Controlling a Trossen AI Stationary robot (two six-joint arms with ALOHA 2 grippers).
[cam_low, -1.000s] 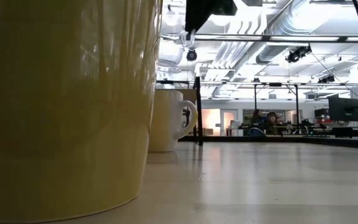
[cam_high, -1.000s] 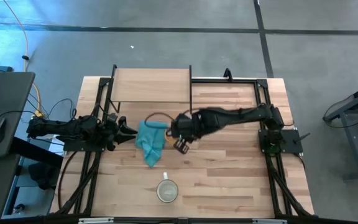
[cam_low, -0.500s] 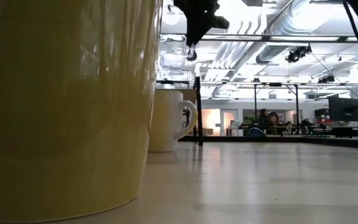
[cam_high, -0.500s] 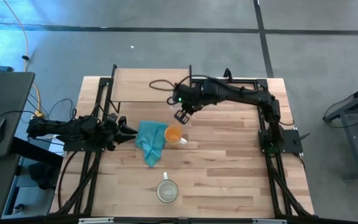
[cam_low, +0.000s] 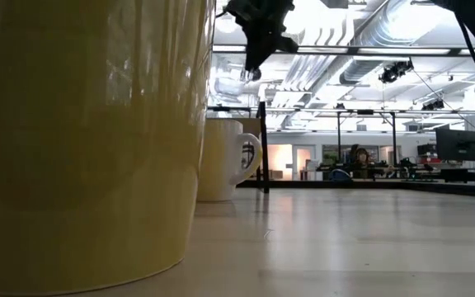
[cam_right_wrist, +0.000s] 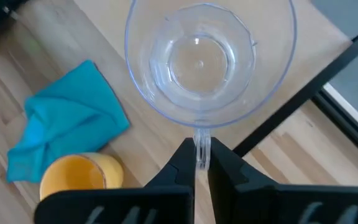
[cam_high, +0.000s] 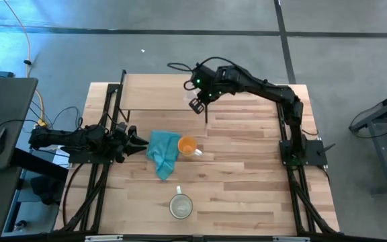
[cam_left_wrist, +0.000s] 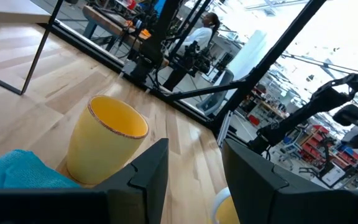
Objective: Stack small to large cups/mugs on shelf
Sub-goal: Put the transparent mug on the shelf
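Note:
Next, I set the clear glass cup on the wooden shelf (cam_high: 188,93) (cam_right_wrist: 209,48) close to its black edge with my right gripper.
The small clear glass cup (cam_right_wrist: 210,59) is in my right gripper (cam_right_wrist: 202,163), which is shut on it and raised in the air at the shelf's (cam_high: 163,92) right edge; the gripper (cam_high: 197,105) also shows high up in the low view (cam_low: 256,37). The orange mug (cam_high: 188,146) stands on its base on the table beside the teal cloth (cam_high: 162,153). The yellow mug (cam_high: 180,206) with a white handle and pale inside stands near the table's near edge. My left gripper (cam_left_wrist: 194,168) is open and waits at the table's left side, pointing at the cloth and the orange mug (cam_left_wrist: 104,146). My right gripper pinches the glass cup's handle (cam_right_wrist: 202,138) between its two fingers, both outside the cup. The cup is lifted clear of the table, with its open mouth toward the wrist camera.
The shelf's black frame post (cam_right_wrist: 291,102) runs just beside the held cup. The teal cloth (cam_right_wrist: 67,134) lies crumpled left of the orange mug (cam_right_wrist: 79,177). Bare planks (cam_high: 247,168) lie on the table's right half. A person (cam_low: 355,157) sits far off in the room.
My right gripper has risen from beside the orange mug and the cloth and moved toward the table's far edge, up to the shelf's right edge, carrying the glass cup. The orange mug, hidden under the arm before, now shows.

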